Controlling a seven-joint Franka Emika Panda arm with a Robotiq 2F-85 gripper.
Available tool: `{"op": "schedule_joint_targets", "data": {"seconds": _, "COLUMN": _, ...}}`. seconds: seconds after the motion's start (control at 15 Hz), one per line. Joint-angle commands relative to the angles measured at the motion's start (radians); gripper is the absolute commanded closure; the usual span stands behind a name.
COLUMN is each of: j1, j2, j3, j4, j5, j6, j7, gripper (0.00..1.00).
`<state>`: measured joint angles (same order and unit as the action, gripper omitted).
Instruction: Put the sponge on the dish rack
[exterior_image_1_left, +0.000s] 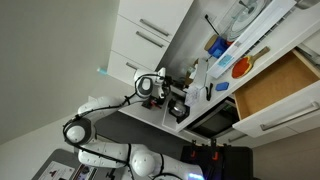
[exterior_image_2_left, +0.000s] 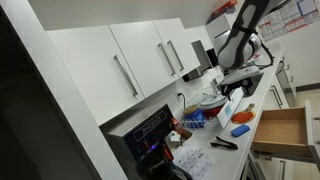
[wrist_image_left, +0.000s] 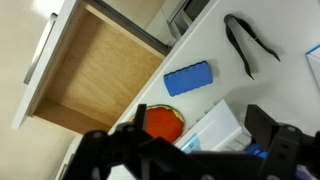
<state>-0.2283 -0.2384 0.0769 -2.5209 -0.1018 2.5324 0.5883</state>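
Observation:
The robot's gripper should next go to the blue sponge beside the orange round item and close on the sponge's long sides (exterior_image_1_left: 222, 86) (wrist_image_left: 188, 78), near its middle.
The blue sponge (wrist_image_left: 188, 78) lies flat on the white counter, between the black tongs and an orange round item (wrist_image_left: 160, 125). It also shows in an exterior view (exterior_image_2_left: 241, 130). The dish rack (exterior_image_2_left: 212, 102) holds white dishes; a white ribbed part of it (wrist_image_left: 215, 128) lies under my gripper in the wrist view. My gripper (wrist_image_left: 190, 150) hangs above the counter over the rack's edge, apart from the sponge. Its black fingers are spread with nothing between them. It shows in both exterior views (exterior_image_1_left: 183, 84) (exterior_image_2_left: 238, 75).
An open wooden drawer (wrist_image_left: 90, 70) juts out below the counter edge (exterior_image_2_left: 282, 130). Black tongs (wrist_image_left: 245, 45) lie on the counter beyond the sponge. White cabinets (exterior_image_2_left: 140, 60) hang above the counter.

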Motion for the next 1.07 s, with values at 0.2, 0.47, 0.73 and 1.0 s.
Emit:
{"op": "schedule_joint_targets", "data": {"seconds": 0.2, "j1": 0.047, "j2": 0.185, "j3": -0.066, "j4": 0.026, "j5": 0.001, "j6": 0.136, "j7": 0.179, "gripper": 0.00}}
{"op": "schedule_joint_targets", "data": {"seconds": 0.47, "j1": 0.068, "j2": 0.217, "j3": -0.090, "j4": 0.034, "j5": 0.002, "j6": 0.149, "j7": 0.183, "gripper": 0.00}}
{"op": "schedule_joint_targets", "data": {"seconds": 0.73, "j1": 0.078, "j2": 0.266, "j3": -0.106, "j4": 0.085, "j5": 0.010, "j6": 0.117, "j7": 0.346, "gripper": 0.00}}
{"op": "schedule_joint_targets", "data": {"seconds": 1.0, "j1": 0.119, "j2": 0.359, "j3": -0.135, "j4": 0.140, "j5": 0.008, "j6": 0.128, "j7": 0.590, "gripper": 0.00}}
